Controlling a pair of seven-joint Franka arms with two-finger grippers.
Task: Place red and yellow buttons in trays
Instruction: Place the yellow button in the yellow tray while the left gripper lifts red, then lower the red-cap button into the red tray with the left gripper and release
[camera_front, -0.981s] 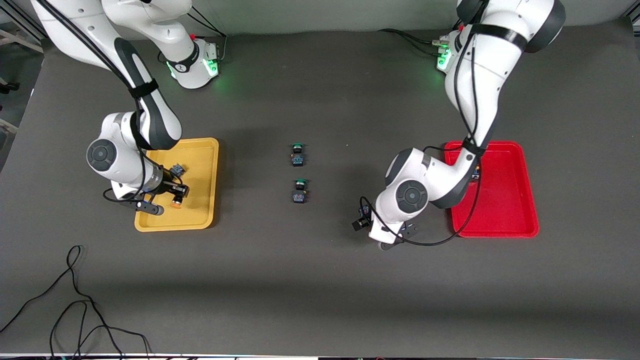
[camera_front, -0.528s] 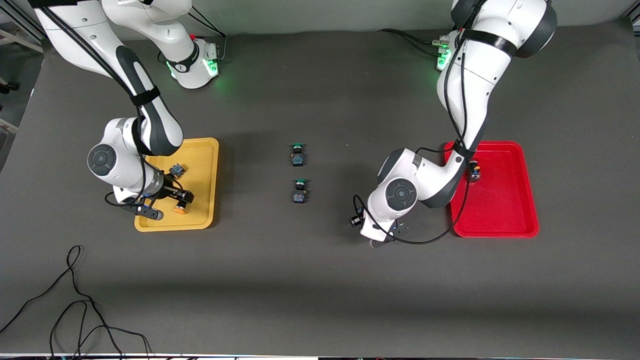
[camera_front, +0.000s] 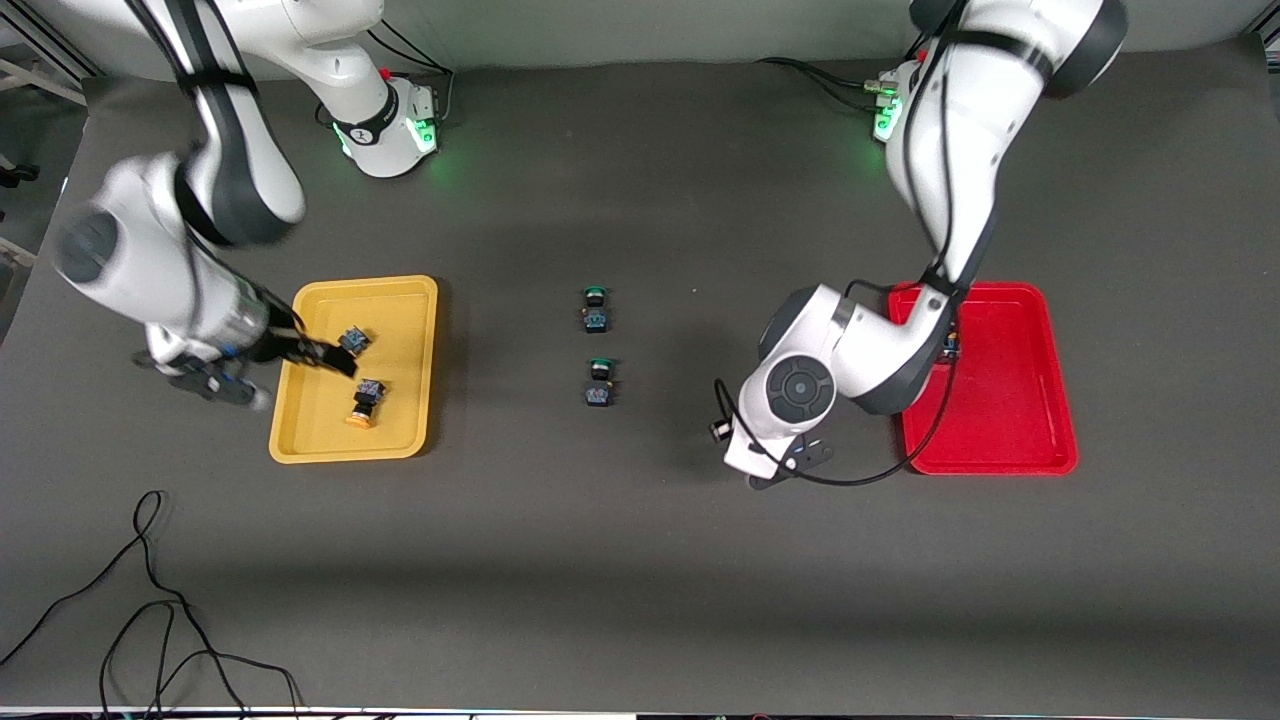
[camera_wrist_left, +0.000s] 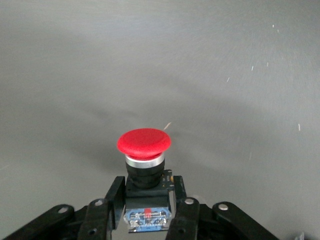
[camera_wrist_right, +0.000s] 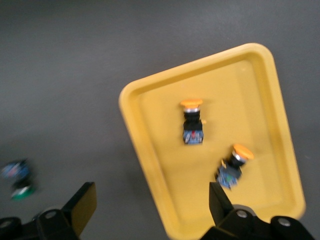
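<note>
The robot's left gripper will put the red button down near the middle of the red tray (camera_front: 996, 400).
The yellow tray (camera_front: 410, 300) holds two yellow buttons, one (camera_front: 352, 340) farther from the front camera, one (camera_front: 365, 400) nearer. They also show in the right wrist view (camera_wrist_right: 192, 121) (camera_wrist_right: 235, 162) with the tray (camera_wrist_right: 131, 100). My right gripper (camera_front: 325, 357) (camera_wrist_right: 150, 210) is open and empty, up over the tray. My left gripper (camera_front: 720, 432) (camera_wrist_left: 147, 200) is shut on a red button (camera_wrist_left: 144, 145) over bare table beside the red tray (camera_front: 1010, 440). A button (camera_front: 950, 346) in the red tray is mostly hidden by the left arm.
Two green-capped buttons (camera_front: 595, 308) (camera_front: 600, 383) stand mid-table between the trays. A blurred one shows in the right wrist view (camera_wrist_right: 17, 180). A loose black cable (camera_front: 150, 600) lies near the table's front edge at the right arm's end.
My right gripper let go of a yellow button in the yellow tray, then rose and drew back toward the right arm's end. My left gripper closed on the red button and shifted slightly.
</note>
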